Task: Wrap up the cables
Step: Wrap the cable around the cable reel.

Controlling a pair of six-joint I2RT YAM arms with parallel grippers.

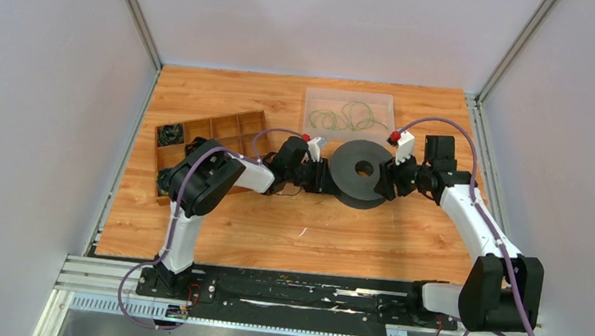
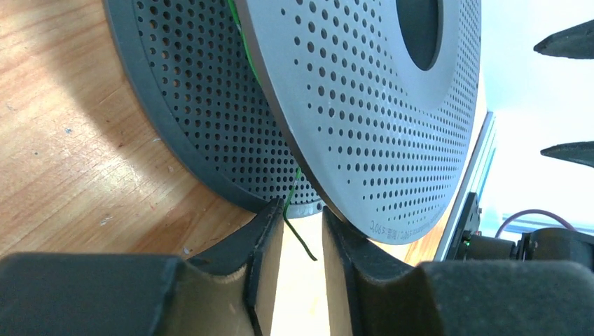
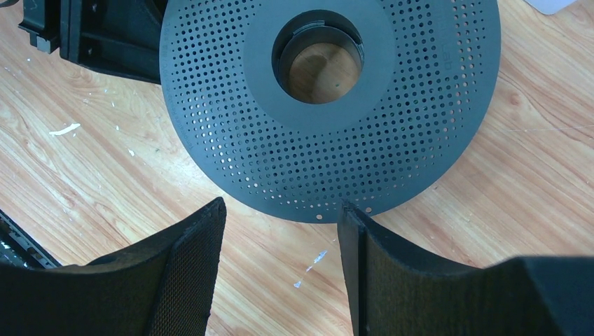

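The green cable's loose end pokes out past the spool's edge and is loose in my left gripper, so I will back away and pinch the cable (image 2: 291,190) near the spool.
A dark grey perforated spool (image 1: 362,173) lies in the middle of the table between both grippers. Seen from the left wrist, a thin green cable (image 2: 297,227) comes out from between the spool's (image 2: 364,105) two flanges. Its free end dangles loose in the narrow gap of my left gripper (image 2: 302,208), whose jaws stand slightly open and do not pinch it. My right gripper (image 3: 281,206) is part open at the opposite rim of the spool (image 3: 329,105), nothing between its fingers. More green cables (image 1: 347,117) lie in loose loops in a clear tray (image 1: 311,95) at the back.
A wooden compartment box (image 1: 236,125) with small black cord bundles sits at the left, behind the left arm. Grey walls with metal posts close in the table on three sides. Purple arm cords arc above both wrists.
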